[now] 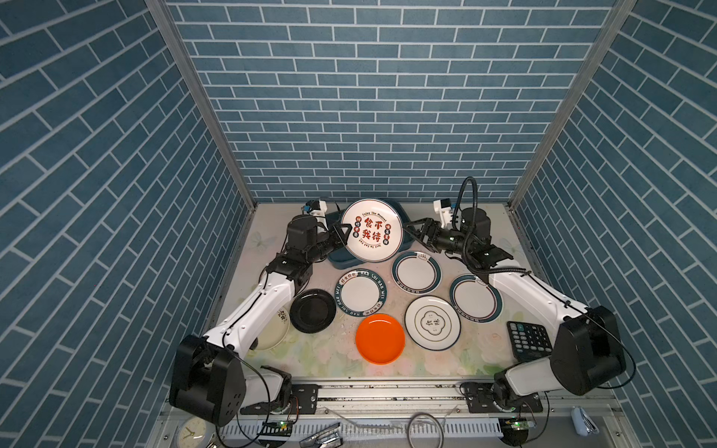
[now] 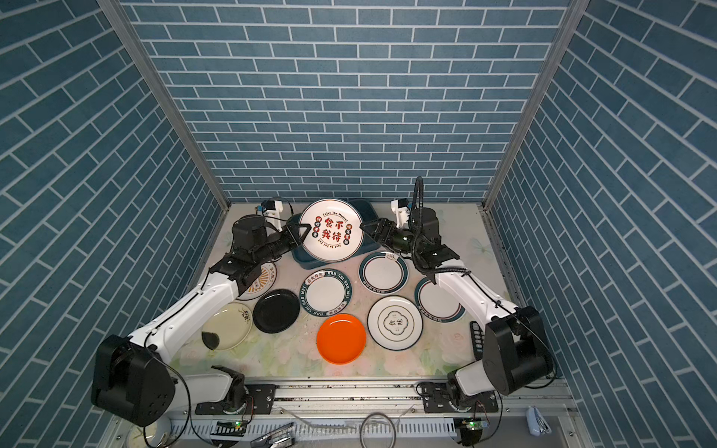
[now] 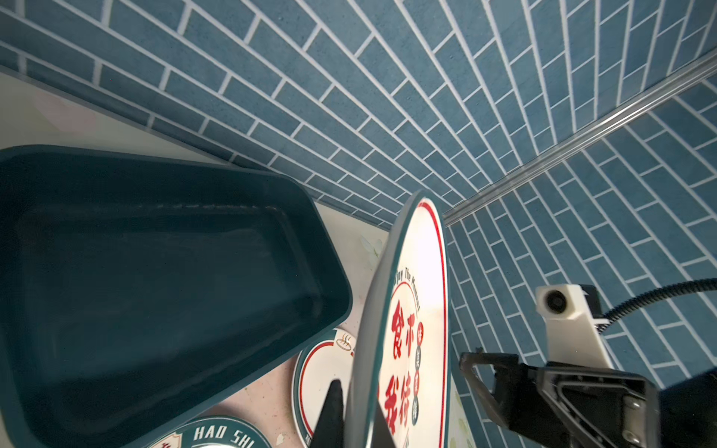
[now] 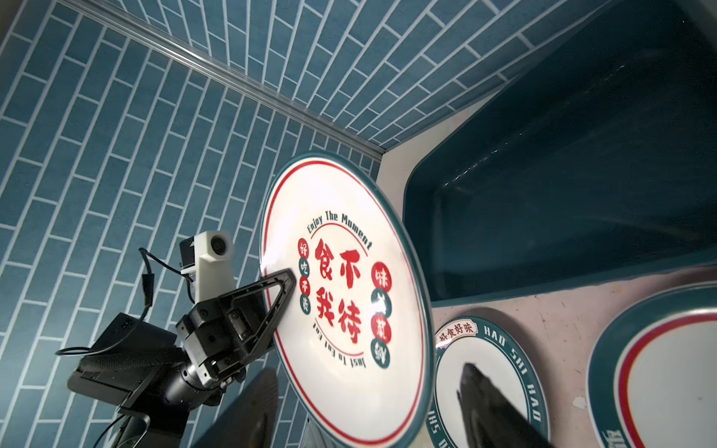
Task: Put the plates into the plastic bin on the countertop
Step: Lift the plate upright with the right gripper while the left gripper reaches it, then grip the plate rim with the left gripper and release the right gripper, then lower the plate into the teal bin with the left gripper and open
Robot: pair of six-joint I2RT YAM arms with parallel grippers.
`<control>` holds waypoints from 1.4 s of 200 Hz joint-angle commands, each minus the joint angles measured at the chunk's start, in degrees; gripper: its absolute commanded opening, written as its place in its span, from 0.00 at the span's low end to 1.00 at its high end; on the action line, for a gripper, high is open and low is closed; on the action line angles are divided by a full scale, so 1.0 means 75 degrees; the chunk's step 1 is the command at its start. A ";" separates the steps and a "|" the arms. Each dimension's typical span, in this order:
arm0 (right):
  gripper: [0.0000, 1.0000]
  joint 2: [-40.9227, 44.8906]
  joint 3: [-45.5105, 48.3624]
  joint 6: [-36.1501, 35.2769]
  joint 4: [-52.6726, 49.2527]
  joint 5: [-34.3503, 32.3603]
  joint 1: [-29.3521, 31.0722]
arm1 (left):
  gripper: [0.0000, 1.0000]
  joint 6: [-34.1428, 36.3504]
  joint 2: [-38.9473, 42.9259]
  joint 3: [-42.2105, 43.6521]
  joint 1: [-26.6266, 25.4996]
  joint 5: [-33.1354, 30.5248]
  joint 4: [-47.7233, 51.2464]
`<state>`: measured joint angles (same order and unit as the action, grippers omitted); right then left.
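I need to let go of the white plate with my left gripper inside the dark teal bin's end (image 1: 354,239) (image 3: 127,298) that is nearest the black plate.
A white plate with a teal rim and red Chinese characters (image 1: 371,229) (image 2: 331,229) hangs tilted over the dark teal plastic bin (image 1: 341,264) (image 3: 155,271) at the back of the countertop (image 1: 329,357). My left gripper (image 1: 346,232) (image 3: 359,422) is shut on the plate's left rim. My right gripper (image 1: 407,229) (image 4: 368,411) stands open at the plate's right rim (image 4: 341,294), its fingers spread on either side of it. Several more plates lie flat in front of the bin: orange (image 1: 380,338), black (image 1: 312,310), teal-rimmed (image 1: 361,293) (image 1: 416,271) (image 1: 475,298) and white (image 1: 432,322).
A cream plate (image 2: 227,326) and a sunburst plate (image 2: 260,283) lie partly under the left arm. A black calculator (image 1: 529,341) sits at the front right beside the right arm. A round clock (image 1: 190,434) lies below the table's front rail. Brick-patterned walls close in three sides.
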<state>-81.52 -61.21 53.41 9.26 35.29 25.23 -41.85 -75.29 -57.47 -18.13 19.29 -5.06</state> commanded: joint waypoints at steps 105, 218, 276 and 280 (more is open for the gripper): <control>0.77 0.3658 0.1565 -0.2305 -0.3701 -0.3156 0.0021 | 0.00 0.1788 -0.2874 -0.2882 0.0670 -0.2184 0.2546; 0.76 0.3730 0.2559 -0.2093 -0.3834 -0.3561 0.0015 | 0.00 0.2144 -0.4944 -0.4642 0.0683 -0.2822 0.3811; 0.76 0.3714 0.2720 -0.2231 -0.4428 -0.3990 0.0010 | 0.32 0.2114 -0.5431 -0.5187 0.0686 -0.2603 0.4124; 0.76 0.3691 0.2686 -0.2260 -0.4526 -0.4191 0.0002 | 0.33 0.2131 -0.5440 -0.5192 0.0681 -0.2596 0.4120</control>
<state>-53.52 -41.30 38.46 -20.34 7.81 25.23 -26.17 -115.22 -95.18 -13.15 -0.47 23.92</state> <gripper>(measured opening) 0.760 0.270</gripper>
